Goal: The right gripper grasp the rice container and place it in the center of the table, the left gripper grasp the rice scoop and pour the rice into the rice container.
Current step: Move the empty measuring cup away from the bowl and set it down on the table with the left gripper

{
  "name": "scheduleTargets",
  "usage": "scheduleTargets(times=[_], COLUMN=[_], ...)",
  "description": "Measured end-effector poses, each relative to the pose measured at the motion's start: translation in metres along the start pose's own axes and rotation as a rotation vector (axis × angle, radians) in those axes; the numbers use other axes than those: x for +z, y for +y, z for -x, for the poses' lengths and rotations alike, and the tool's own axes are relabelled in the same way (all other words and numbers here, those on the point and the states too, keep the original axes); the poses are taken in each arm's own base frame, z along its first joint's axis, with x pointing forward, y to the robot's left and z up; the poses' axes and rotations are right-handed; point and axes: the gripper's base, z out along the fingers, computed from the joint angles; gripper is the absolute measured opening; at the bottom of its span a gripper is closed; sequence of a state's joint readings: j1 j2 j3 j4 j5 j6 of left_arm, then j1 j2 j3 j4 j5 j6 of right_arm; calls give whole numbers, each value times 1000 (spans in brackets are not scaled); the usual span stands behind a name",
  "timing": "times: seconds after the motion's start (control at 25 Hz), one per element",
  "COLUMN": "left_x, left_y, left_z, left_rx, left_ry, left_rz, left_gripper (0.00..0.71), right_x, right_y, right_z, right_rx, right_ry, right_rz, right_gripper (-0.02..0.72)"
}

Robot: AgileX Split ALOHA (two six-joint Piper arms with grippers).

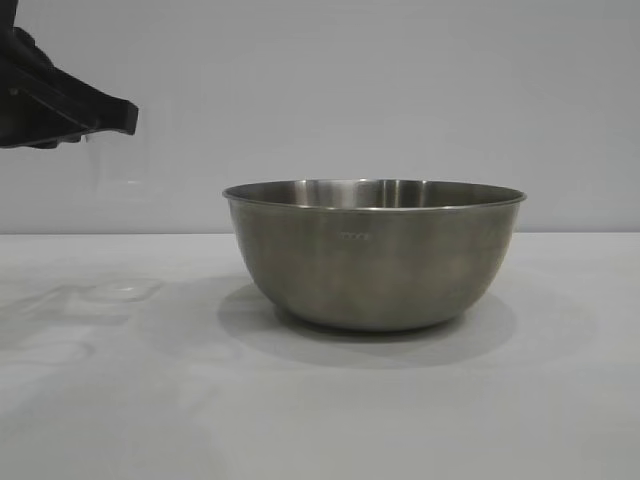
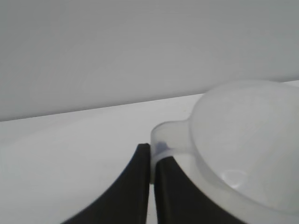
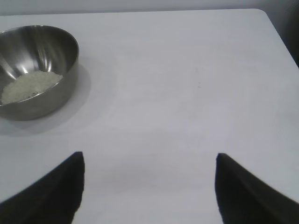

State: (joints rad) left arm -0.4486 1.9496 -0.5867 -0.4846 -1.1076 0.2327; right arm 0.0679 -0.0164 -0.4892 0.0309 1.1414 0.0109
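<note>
I need to release the rice scoop with my left gripper on the bare white table [image 1: 144, 297] beside the rice container.
The rice container [image 1: 374, 255], a large steel bowl, stands on the white table [image 1: 320, 410] at mid-view. In the right wrist view the rice container [image 3: 58, 56] holds a small heap of off-white rice [image 3: 29, 87]. My left gripper [image 1: 122, 118] is high at the exterior view's upper left, well left of and above the bowl. In the left wrist view this gripper [image 2: 153, 153] is shut on the side handle of the translucent rice scoop [image 2: 243, 140]; no grains show inside it. My right gripper [image 3: 149, 161] is open and empty over bare table [image 3: 187, 93], away from the bowl.
A faint pale shadow patch [image 1: 120, 290] lies on the table left of the bowl. The table's far corner and edge [image 3: 261, 14] show in the right wrist view. A plain grey wall stands behind the table.
</note>
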Motion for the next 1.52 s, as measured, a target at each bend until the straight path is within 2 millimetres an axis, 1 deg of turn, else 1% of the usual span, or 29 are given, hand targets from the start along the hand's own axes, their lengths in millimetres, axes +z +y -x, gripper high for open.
scheduleTargets(times=[0.16, 0.32, 0.52, 0.76, 1.04, 1.24, 1.28, 1.32, 1.36, 1.44, 1.48, 1.52], left_x=[2, 4, 6, 7, 8, 8, 8, 8, 8, 8, 8, 8], left_y=[-1, -2, -6, -6, -7, -7, -7, -7, -7, -7, -7, -8], left_z=[-11, -26, -41, -49, -49, -53, -53, -53, -53, -53, -53, -53], left_rx=[-3, 3, 13, -6, -13, -8, -8, -8, -8, 7, 21, 33], left_ry=[35, 81, 97, 98, 91, 110, 110, 110, 110, 110, 109, 109], left_rz=[-3, -6, -29, -24, -30, -33, -33, -33, -33, -34, -36, -39], left_gripper=[0, 0, 0, 0, 0, 254, 290, 305, 290, 290, 330, 315], right_x=[0, 0, 0, 0, 0, 0, 0, 0, 0, 0, 0, 0], right_y=[0, 0, 0, 0, 0, 0, 0, 0, 0, 0, 0, 0], right_z=[0, 0, 0, 0, 0, 0, 0, 0, 0, 0, 0, 0], right_rx=[0, 0, 0, 0, 0, 0, 0, 0, 0, 0, 0, 0], right_ry=[0, 0, 0, 0, 0, 0, 0, 0, 0, 0, 0, 0], right_rz=[0, 0, 0, 0, 0, 0, 0, 0, 0, 0, 0, 0], right_gripper=[532, 532, 532, 532, 532, 532, 532, 532, 532, 532, 532, 532])
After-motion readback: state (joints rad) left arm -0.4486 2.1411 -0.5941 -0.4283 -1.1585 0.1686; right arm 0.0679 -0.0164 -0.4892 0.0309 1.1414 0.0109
